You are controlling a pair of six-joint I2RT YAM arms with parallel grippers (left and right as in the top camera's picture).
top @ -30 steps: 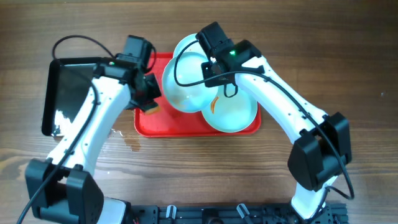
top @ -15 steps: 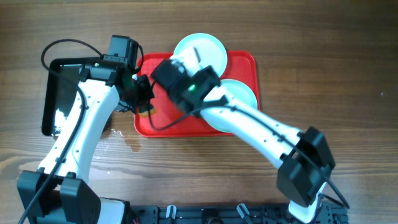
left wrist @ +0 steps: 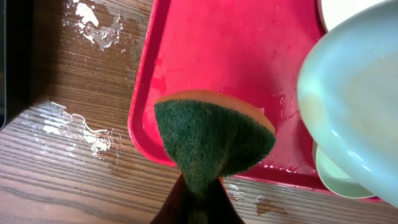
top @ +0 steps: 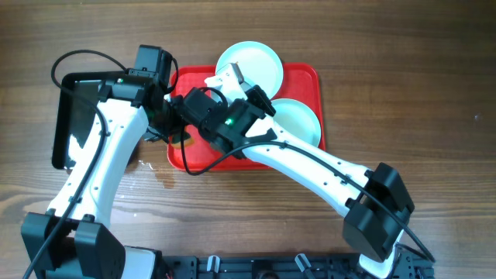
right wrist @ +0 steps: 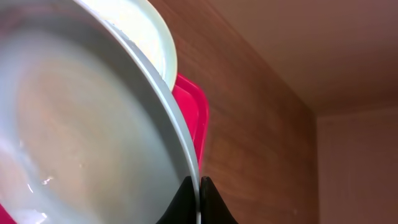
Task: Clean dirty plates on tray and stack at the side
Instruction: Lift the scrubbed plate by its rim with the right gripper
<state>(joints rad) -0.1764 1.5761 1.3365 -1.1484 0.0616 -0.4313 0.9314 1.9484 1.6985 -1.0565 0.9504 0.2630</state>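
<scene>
The robot's right gripper will release its plate, now tilted over the red tray, on the bare wood [top: 371,98] beside the red tray, opposite the black tray.
The red tray [top: 306,77] lies mid-table. One pale plate [top: 249,63] rests at its far edge and another [top: 301,120] at its right side. My right gripper [right wrist: 199,186] is shut on the rim of the third plate [right wrist: 81,124] and holds it tilted over the tray's left part. This plate also shows in the left wrist view [left wrist: 351,93]. In the overhead view my right wrist [top: 205,108] hides it. My left gripper [left wrist: 199,202] is shut on a green and orange sponge [left wrist: 211,134], just left of the held plate, over the tray's left edge [left wrist: 146,93].
A glossy black tray [top: 77,116] lies left of the red tray. Water droplets [top: 159,174] wet the wood by the red tray's near-left corner, and more show in the left wrist view [left wrist: 68,124]. Both arms crowd the red tray's left half.
My right arm has risen and turned with the plate, uncovering more of the plate at the far edge. My left arm drew back slightly to the left with the sponge.
</scene>
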